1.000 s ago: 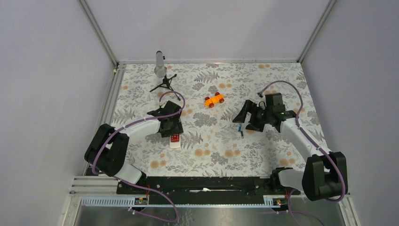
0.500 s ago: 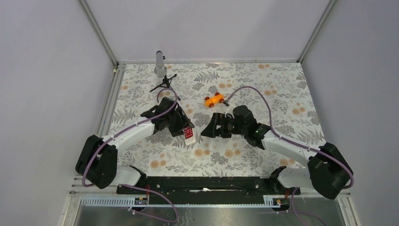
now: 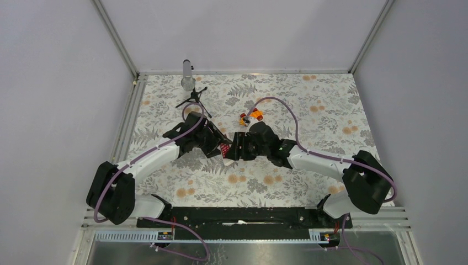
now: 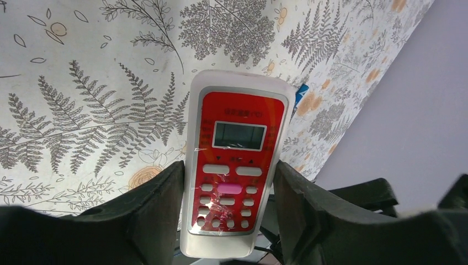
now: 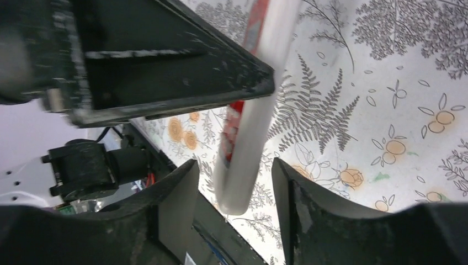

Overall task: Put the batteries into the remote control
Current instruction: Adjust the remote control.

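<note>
My left gripper spans the button panel of the remote. My right gripper will hold the remote while my left gripper takes its top end (image 4: 243, 82) to flip it over.
My left gripper (image 3: 218, 144) is shut on the remote control (image 3: 225, 149) and holds it above the table's middle. In the left wrist view the remote (image 4: 237, 138) shows its red button panel, gripped at its lower half between the fingers (image 4: 160, 199). My right gripper (image 3: 236, 148) is open, right next to it. In the right wrist view the remote's white edge (image 5: 251, 143) hangs between the right gripper's (image 5: 234, 165) spread jaws without touching them. A bit of the blue battery (image 4: 301, 94) peeks out on the table behind the remote. The dark battery is hidden.
An orange toy car (image 3: 251, 116) sits just behind the two grippers. A small black tripod with a grey cylinder (image 3: 189, 83) stands at the back left. Floral cloth (image 3: 309, 105) covers the table, with grey walls around.
My left gripper has lifted the remote and carried it right towards the middle. My right arm has swung left from the batteries' spot, bringing its open jaws around the remote's end.
</note>
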